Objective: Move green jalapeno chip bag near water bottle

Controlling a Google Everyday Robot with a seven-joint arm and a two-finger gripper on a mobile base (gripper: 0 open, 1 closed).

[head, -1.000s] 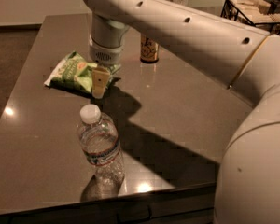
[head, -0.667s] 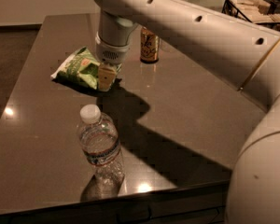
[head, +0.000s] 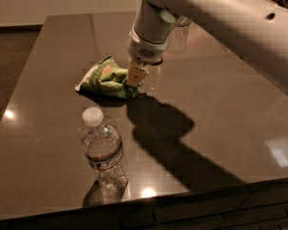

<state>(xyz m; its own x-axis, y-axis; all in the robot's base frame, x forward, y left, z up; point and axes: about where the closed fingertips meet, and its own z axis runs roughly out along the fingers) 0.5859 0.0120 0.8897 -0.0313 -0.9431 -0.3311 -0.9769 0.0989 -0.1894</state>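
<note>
My gripper will put the green jalapeno chip bag down just behind the water bottle toward the arm's shadow (head: 143, 127).
The green jalapeno chip bag (head: 105, 78) is crinkled and light green with an orange-red logo. It sits tilted on the dark table, a short way behind the water bottle. My gripper (head: 136, 75) reaches down from the white arm at the bag's right end and touches it there. The water bottle (head: 103, 150) is clear with a white cap and a thin label band. It stands upright near the table's front edge, just in front of the bag.
A clear glass cup (head: 178, 36) stands behind the arm at the back of the dark glossy table (head: 221, 109). The arm's shadow falls right of the bottle. The table's front edge runs just below the bottle.
The gripper and the chip bag have come to sit farther to the right. The arm has moved, and the drink can behind it is now hidden.
</note>
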